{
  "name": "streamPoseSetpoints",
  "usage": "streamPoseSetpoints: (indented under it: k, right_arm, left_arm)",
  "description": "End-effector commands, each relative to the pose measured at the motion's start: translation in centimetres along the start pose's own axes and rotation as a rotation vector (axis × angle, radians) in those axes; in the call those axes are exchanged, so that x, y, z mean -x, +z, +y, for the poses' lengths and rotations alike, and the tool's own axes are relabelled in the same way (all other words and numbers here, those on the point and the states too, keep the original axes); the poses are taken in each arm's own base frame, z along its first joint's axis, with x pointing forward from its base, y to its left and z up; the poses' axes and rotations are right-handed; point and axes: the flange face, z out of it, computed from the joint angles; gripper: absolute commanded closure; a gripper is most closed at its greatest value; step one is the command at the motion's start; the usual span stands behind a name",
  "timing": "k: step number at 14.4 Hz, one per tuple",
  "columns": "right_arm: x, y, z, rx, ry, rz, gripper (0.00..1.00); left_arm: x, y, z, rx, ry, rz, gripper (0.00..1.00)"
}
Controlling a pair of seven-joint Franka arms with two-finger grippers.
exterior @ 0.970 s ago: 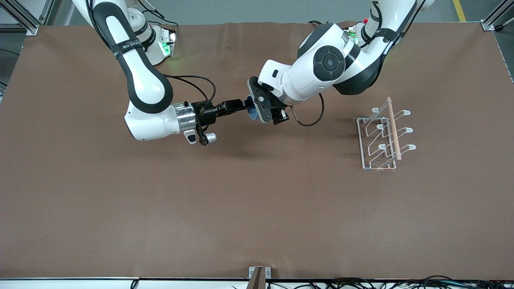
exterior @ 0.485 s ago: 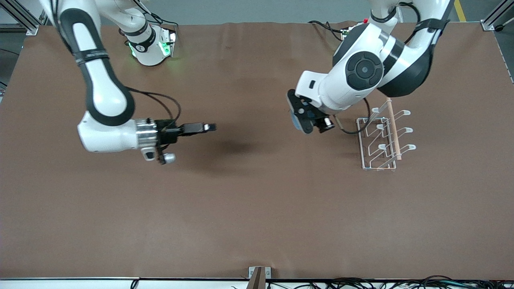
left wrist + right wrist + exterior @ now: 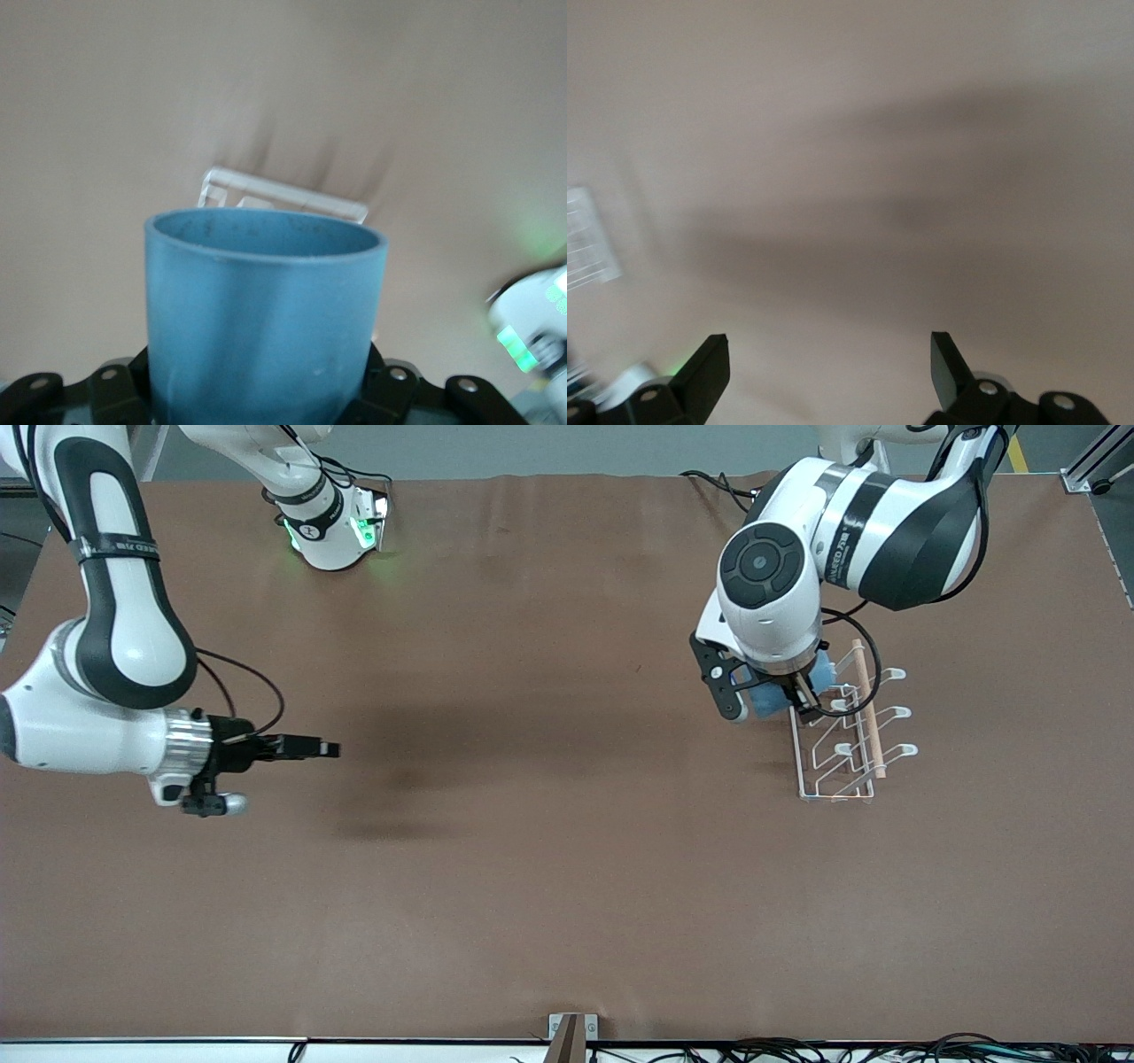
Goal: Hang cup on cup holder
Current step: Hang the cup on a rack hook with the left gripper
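Observation:
The robot's left gripper will release the light-blue cup on the hook at the cup holder's end nearer the bracket [image 3: 819,764].
My left gripper [image 3: 780,693] is shut on the light-blue cup [image 3: 821,671] and holds it in the air over the end of the white wire cup holder [image 3: 842,731] that lies farther from the front camera. In the left wrist view the cup [image 3: 266,310] fills the middle, its open mouth pointing away from the gripper [image 3: 264,394], and part of the cup holder [image 3: 283,195] shows blurred past its rim. My right gripper [image 3: 326,749] is open and empty above the brown table toward the right arm's end. Its fingers [image 3: 709,365] stand wide apart.
The brown mat [image 3: 567,868] covers the table. The right arm's base with green lights [image 3: 337,522] stands at the table's edge farthest from the front camera. A small bracket [image 3: 571,1032] sits at the edge nearest that camera. A black cable [image 3: 864,682] loops by the left wrist.
Both grippers met at the cup over the table's middle. The right gripper let go and drew back toward its end. The left arm carried the cup over to the cup holder.

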Motion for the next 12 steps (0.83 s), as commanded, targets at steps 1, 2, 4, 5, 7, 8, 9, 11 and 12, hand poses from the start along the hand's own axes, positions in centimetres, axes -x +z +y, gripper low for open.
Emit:
streamPoseSetpoints:
  k: [1, 2, 4, 5, 7, 8, 9, 11, 12]
  right_arm:
    - [0.2, -2.8, 1.5, 0.258, -0.016, 0.07, 0.0]
    - [0.4, -3.7, 2.0, 0.333, -0.036, 0.077, 0.0]
    - [1.5, -7.5, 3.2, 0.374, -0.019, 0.123, 0.0]
    - [2.3, -9.4, 3.0, 0.378, 0.0, 0.157, 0.0]
    - [4.5, -13.0, 3.0, 0.377, 0.02, 0.185, 0.0]
    - [5.5, -15.0, 2.6, 0.375, 0.016, 0.205, 0.0]
    - [6.4, -16.4, 2.4, 0.376, 0.019, 0.213, 0.0]
    - [7.5, -20.6, 1.6, 0.391, 0.031, 0.253, 0.0]
    - [8.0, -22.5, 1.4, 0.39, 0.04, 0.26, 0.0]
  left_arm:
    - [-0.2, 2.0, -0.1, -0.09, 0.092, -0.173, 1.0]
    - [-0.4, 3.3, -0.2, -0.103, 0.103, -0.227, 1.0]
    - [-1.4, 6.4, -0.7, -0.172, 0.145, -0.369, 1.0]
    - [-2.1, 8.1, -1.1, -0.206, 0.17, -0.438, 1.0]
    - [-3.1, 11.3, -1.2, -0.232, 0.212, -0.544, 1.0]
    - [-3.6, 13.2, -1.3, -0.241, 0.24, -0.603, 1.0]
    - [-4.1, 15.2, -1.0, -0.247, 0.267, -0.671, 1.0]
    - [-5.3, 18.8, -0.9, -0.247, 0.313, -0.792, 1.0]
    - [-5.9, 20.0, -0.8, -0.25, 0.328, -0.842, 1.0]
